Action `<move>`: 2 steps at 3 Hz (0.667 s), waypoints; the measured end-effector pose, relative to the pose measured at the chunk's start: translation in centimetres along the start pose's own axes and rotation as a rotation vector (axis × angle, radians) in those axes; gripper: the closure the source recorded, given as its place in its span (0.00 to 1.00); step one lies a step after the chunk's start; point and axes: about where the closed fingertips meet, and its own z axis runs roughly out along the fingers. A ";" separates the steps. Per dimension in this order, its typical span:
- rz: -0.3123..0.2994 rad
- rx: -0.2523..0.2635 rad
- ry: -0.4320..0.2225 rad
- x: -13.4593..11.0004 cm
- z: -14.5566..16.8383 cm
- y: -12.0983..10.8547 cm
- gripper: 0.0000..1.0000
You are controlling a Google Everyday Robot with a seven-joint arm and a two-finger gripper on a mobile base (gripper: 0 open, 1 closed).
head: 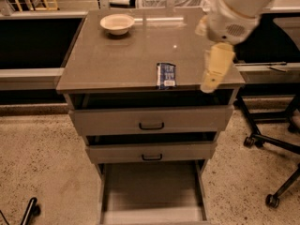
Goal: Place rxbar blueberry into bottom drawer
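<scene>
My right gripper will next go to the middle of the rxbar blueberry [167, 76], near the front edge of the cabinet top, and close there.
The rxbar blueberry [166, 75], a flat dark blue bar with white lettering, lies on the cabinet top [117, 55] near its front edge, right of centre. The bottom drawer [152, 193] is pulled out, showing a bare grey floor. The two upper drawers with dark handles are slightly open. My gripper [212, 74] hangs from the white arm at the upper right, above the cabinet's front right corner, to the right of the bar and apart from it.
A cream bowl [117, 23] sits at the back left of the cabinet top. Office chair legs with castors [269, 144] stand on the floor at the right. A dark object [28, 211] lies at the bottom left. Dark benches flank the cabinet.
</scene>
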 end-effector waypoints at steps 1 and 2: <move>-0.062 -0.088 -0.009 -4.3 6.4 -3.7 0.00; -0.061 -0.086 -0.009 -4.3 6.4 -3.7 0.00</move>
